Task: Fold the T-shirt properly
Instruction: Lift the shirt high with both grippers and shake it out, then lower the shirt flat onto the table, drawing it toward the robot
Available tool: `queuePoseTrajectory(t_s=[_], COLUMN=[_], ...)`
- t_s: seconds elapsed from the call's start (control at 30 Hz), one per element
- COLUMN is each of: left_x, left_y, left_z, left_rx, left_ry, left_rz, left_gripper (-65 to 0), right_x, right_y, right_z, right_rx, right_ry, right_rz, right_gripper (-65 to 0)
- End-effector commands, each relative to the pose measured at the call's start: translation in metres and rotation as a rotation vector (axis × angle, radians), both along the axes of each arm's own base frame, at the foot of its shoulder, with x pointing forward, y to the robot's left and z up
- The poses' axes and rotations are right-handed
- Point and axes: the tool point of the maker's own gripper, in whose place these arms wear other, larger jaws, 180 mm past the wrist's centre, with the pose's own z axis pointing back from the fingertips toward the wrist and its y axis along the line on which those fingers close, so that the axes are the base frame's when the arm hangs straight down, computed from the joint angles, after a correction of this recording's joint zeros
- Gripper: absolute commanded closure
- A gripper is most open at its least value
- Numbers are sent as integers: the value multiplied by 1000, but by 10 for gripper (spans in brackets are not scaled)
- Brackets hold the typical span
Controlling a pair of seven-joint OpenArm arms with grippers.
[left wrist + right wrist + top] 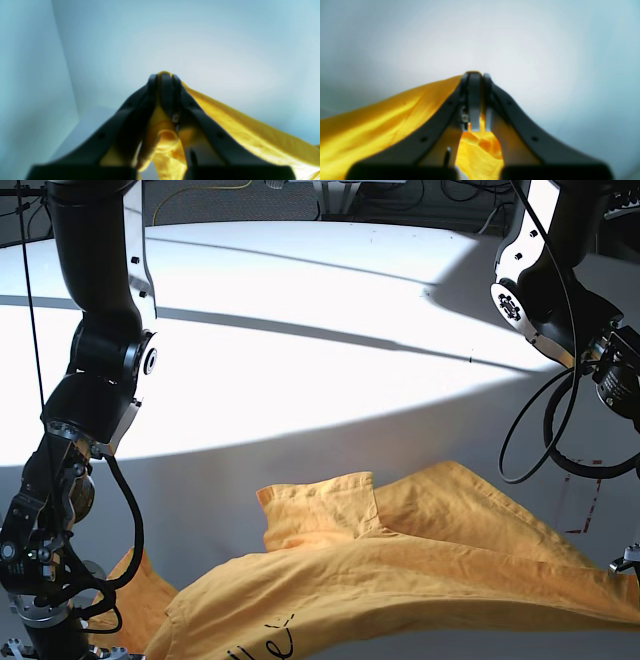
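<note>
The robot's left gripper should release its T-shirt corner on the white table's near side point(592, 275), closer to the robot's base than the red tape marks.
The orange-yellow T-shirt point(400, 580) is stretched across the front of the base view, from the lower left corner to the right edge, with a folded flap point(320, 500) lying on top and black handwritten lettering point(265, 645) near the bottom. In the left wrist view my left gripper point(163, 77) is shut on a pinch of the T-shirt point(237, 125), which trails off to the right. In the right wrist view my right gripper point(475, 76) is shut on the T-shirt point(382, 120), which runs away to the left. Both sets of fingertips are hidden in the base view.
A white table point(330, 330) spreads behind the shirt, half in bright light and half in shadow. The right arm's column point(95, 380) stands at the left, the left arm point(550, 290) with its looping black cable point(530, 440) at the right. Red tape marks point(583, 505) lie near the right edge.
</note>
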Motion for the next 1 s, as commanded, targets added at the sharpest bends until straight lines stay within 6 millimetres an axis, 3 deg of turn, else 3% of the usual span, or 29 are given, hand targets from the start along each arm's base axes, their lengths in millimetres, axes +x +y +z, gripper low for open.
queuePoseTrajectory(t_s=[0.0, 0.2, 0.37, 0.47, 0.7, 0.83, 0.97], left_x=[-7, -9, -7, -4, -1, -9, -26], left_y=[-1, 1, 0, -3, 2, 4, 11], left_z=[60, 87, 84, 66, -3, -42, -87], left_rx=[47, 62, 79, 81, 74, 51, 6], left_ry=[-144, -194, -179, -134, 25, 99, 183], left_rz=[25, 47, 43, 35, 38, 14, 2], left_gripper=[0, 0, 0, 0, 0, 0, 0], right_x=[-8, -17, -20, -21, -29, -48, -69], right_y=[-8, -17, -19, -25, -28, -37, -29], right_z=[71, 111, 111, 95, 14, -43, -101], right_rx=[-33, -56, -67, -82, -133, -116, -90], right_ry=[-152, -217, -219, -194, -67, 12, 105], right_rz=[-10, -31, -38, -54, -66, -89, -81], right_gripper=[-6, -6, -6, -6, -6, -6, -6])
